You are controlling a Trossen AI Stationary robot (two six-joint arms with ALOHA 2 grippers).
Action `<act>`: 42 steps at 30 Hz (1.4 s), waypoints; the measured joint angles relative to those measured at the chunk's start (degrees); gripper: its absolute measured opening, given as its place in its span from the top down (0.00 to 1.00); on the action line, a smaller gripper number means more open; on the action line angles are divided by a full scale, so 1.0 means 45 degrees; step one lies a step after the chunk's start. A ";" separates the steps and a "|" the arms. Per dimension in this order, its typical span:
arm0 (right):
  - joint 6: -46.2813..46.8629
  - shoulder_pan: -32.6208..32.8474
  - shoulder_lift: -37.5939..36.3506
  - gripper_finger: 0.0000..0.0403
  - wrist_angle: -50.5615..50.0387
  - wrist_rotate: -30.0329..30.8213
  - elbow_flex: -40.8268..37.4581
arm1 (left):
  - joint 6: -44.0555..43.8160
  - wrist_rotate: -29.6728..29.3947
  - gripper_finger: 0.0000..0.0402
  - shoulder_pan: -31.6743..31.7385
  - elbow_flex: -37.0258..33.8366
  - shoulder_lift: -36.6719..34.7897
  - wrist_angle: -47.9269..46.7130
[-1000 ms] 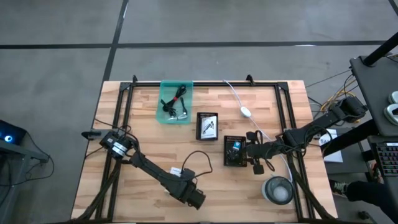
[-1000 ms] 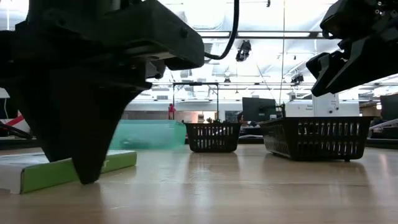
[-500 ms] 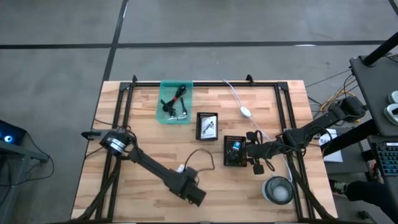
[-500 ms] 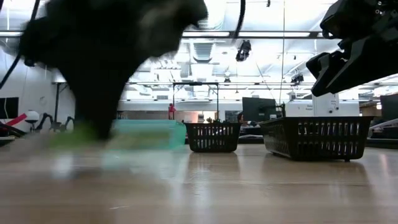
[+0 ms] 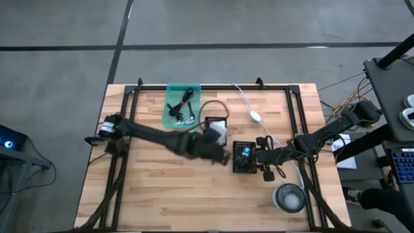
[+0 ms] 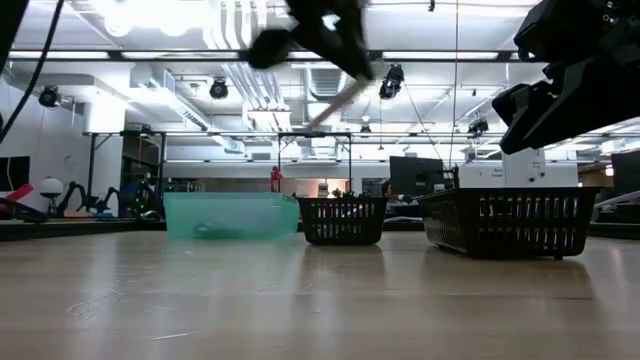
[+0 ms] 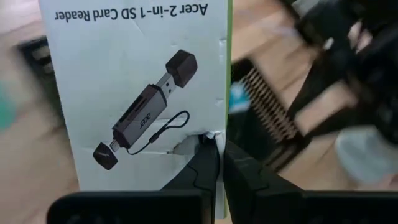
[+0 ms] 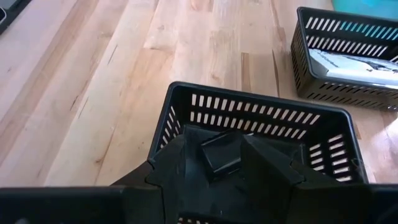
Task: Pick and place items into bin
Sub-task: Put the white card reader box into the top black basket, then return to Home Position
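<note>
I need to use my left gripper to let go of the white printed packet inside the small black basket (image 5: 215, 131) nearest the teal bin.
My left gripper (image 5: 217, 144) hangs above the table's middle, shut on a white printed packet (image 7: 137, 81) with a green side. It is beside a small black basket (image 5: 215, 123) that holds another white packet (image 8: 354, 62). A teal bin (image 5: 182, 107) with coiled cables stands at the far edge. My right gripper (image 5: 253, 158) hovers over a second black basket (image 8: 249, 102), with its fingers open and empty and a small black block (image 8: 221, 155) lying in the basket below. My left gripper pinches the packet's lower edge (image 7: 200, 132) between its two fingers, at a small tear near the green side. The fingers slant downward. The packet stands up past the fingertips, lifted clear of the table. My right gripper has its fingertips apart above the black block, and they do not touch it. The fingers slant down toward the basket's opening. The block rests on the basket's floor.
A white oval on a white cord (image 5: 255, 116) lies at the far right. A round lamp with a white bulb (image 5: 289, 197) stands near the front right corner. Black frame rails (image 5: 129, 110) run along the table's sides. Bare wood lies at the near left.
My left gripper has taken hold of the white packet that lay near the table's near edge. It has lifted it clear and swung it up and toward the far edge, to beside the black baskets. The gripper has tipped from pointing down to a slant.
</note>
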 joint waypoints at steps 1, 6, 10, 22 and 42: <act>0.0009 0.0000 0.0000 0.65 0.0021 0.0004 0.0000 | 0.0489 0.0244 1.00 0.0340 -0.0193 0.0027 0.0862; 0.0019 0.0000 0.0000 0.65 0.0007 -0.0001 0.0000 | 0.1432 0.1599 1.00 0.1666 -0.1037 0.0232 0.3285; 0.0053 0.0000 0.0000 0.65 0.0010 -0.0001 0.0000 | 0.1197 0.1654 1.00 0.2157 -0.1723 0.0212 0.3195; 0.0019 0.0000 0.0005 0.65 0.0023 -0.0001 -0.0010 | 0.0319 0.2922 1.00 0.3211 -0.3450 0.0232 0.4995; 0.0053 0.0000 0.0005 0.65 0.0028 -0.0001 -0.0010 | 0.3010 0.5187 0.67 0.4221 -0.4052 -0.0020 0.5615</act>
